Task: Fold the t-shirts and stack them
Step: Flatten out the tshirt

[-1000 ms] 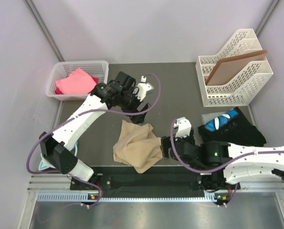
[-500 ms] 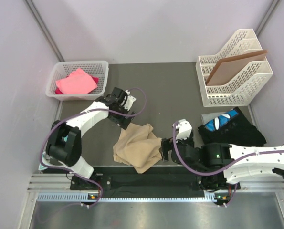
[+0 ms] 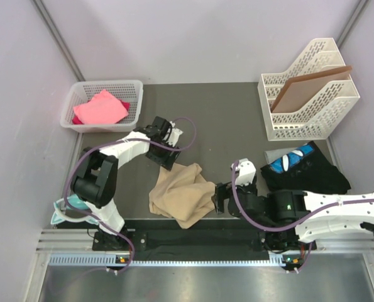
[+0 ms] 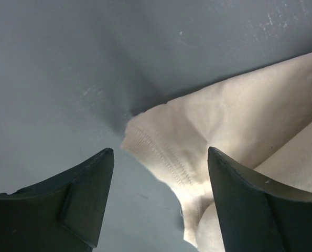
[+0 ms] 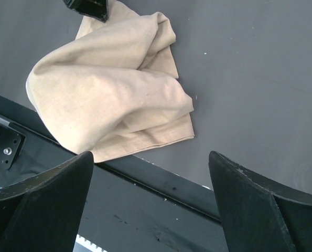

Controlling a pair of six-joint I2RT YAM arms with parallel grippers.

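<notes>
The near hem corner (image 3: 213, 207) (image 5: 191, 136) of the tan t-shirt, the one closest to the black t-shirt, will be gripped by my right gripper.
The tan t-shirt (image 3: 181, 194) lies crumpled on the dark table near the front edge. My left gripper (image 3: 164, 157) is open and low over the shirt's far left corner. In the left wrist view the stitched hem (image 4: 166, 157) lies between its fingertips (image 4: 93, 178), and the gripper (image 4: 161, 152) holds nothing. My right gripper (image 3: 219, 200) is open and empty just right of the shirt. In the right wrist view the shirt (image 5: 114, 94) lies ahead of that gripper (image 5: 150, 155). The pink t-shirt (image 3: 100, 107) lies in a basket. The black t-shirt (image 3: 315, 173) and the grey one (image 3: 290, 160) lie at the right.
A white basket (image 3: 131, 88) stands at the back left. A white file rack (image 3: 300, 123) with a brown board (image 3: 309, 88) stands at the back right. A teal round object (image 3: 70, 204) sits by the left arm's base. The table's front rail (image 5: 161, 181) runs just under the shirt.
My left gripper has come down and towards the front, from above the table just behind the shirt to its far corner. My right gripper has shifted slightly. The shirt looks the same as before.
</notes>
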